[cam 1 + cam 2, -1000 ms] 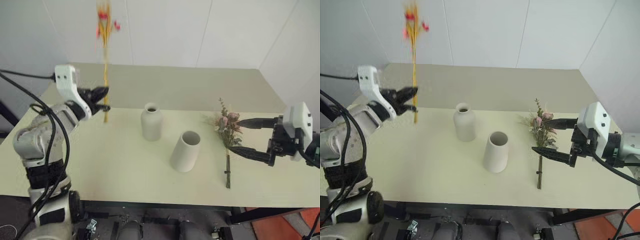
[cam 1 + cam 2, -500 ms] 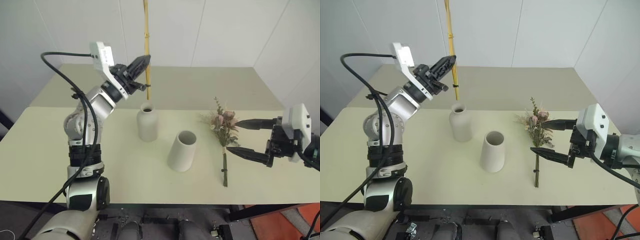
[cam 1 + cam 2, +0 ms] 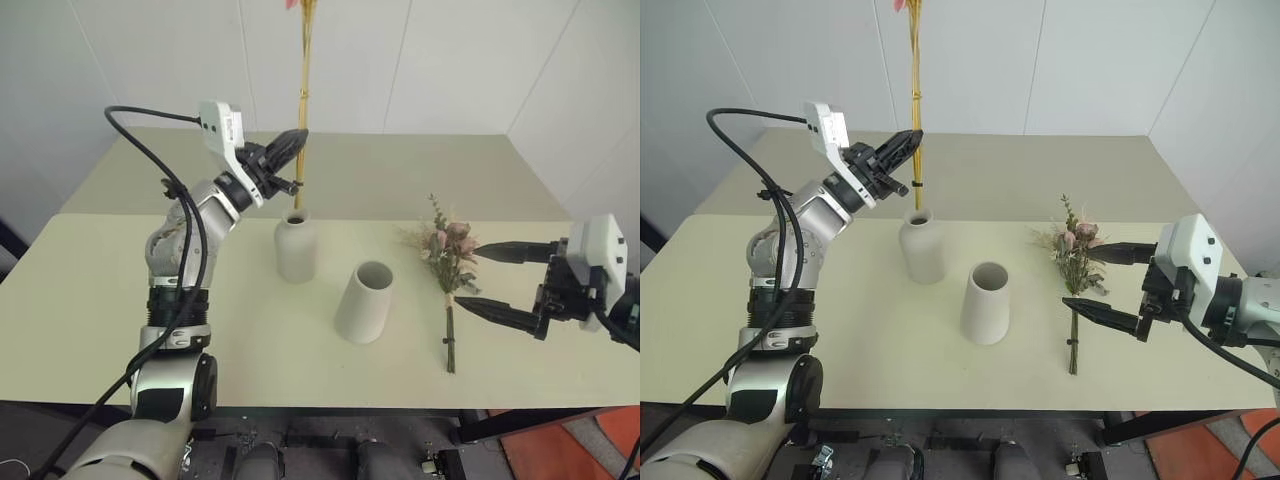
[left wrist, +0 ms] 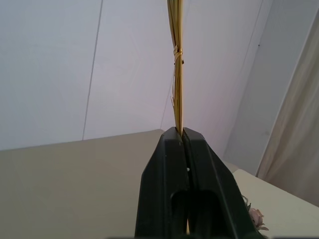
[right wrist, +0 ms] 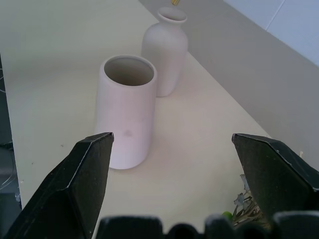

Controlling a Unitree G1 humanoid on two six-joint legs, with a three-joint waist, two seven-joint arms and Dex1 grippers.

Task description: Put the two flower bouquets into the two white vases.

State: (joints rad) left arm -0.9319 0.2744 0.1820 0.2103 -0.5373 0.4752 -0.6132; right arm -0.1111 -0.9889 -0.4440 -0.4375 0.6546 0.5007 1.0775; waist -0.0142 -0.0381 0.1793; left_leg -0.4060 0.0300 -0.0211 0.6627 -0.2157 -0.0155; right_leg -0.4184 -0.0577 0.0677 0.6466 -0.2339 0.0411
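Observation:
Next, my right gripper closes around the tan wrap (image 3: pixel 449 297) that goes around the rose bouquet's stems, at a spot just below the leaves of the bouquet.
My left gripper (image 3: pixel 298 146) is shut on the thin bunch of long yellow stems (image 3: pixel 303 90), held upright; its blooms run off the top of the head views. The stem ends hang right at the mouth of the bottle-shaped white vase (image 3: pixel 297 250); whether they are inside I cannot tell. In the left wrist view the fingers (image 4: pixel 164 159) pinch the stems (image 4: pixel 175 59). The cone vase (image 3: pixel 366 302) stands to the right and nearer. The rose bouquet (image 3: pixel 447 250) lies flat on the table. My right gripper (image 3: pixel 469 274) is open just right of it, apart from it.
The pale table (image 3: pixel 234 310) has a second tabletop (image 3: pixel 420 165) behind it, reaching the white wall. The right wrist view shows the cone vase (image 5: pixel 124 109) in front of the bottle vase (image 5: pixel 165 50).
My left gripper has carried the yellow stems to the right, from left of the vases to over the bottle vase's mouth. The right gripper and the rose bouquet have stayed put.

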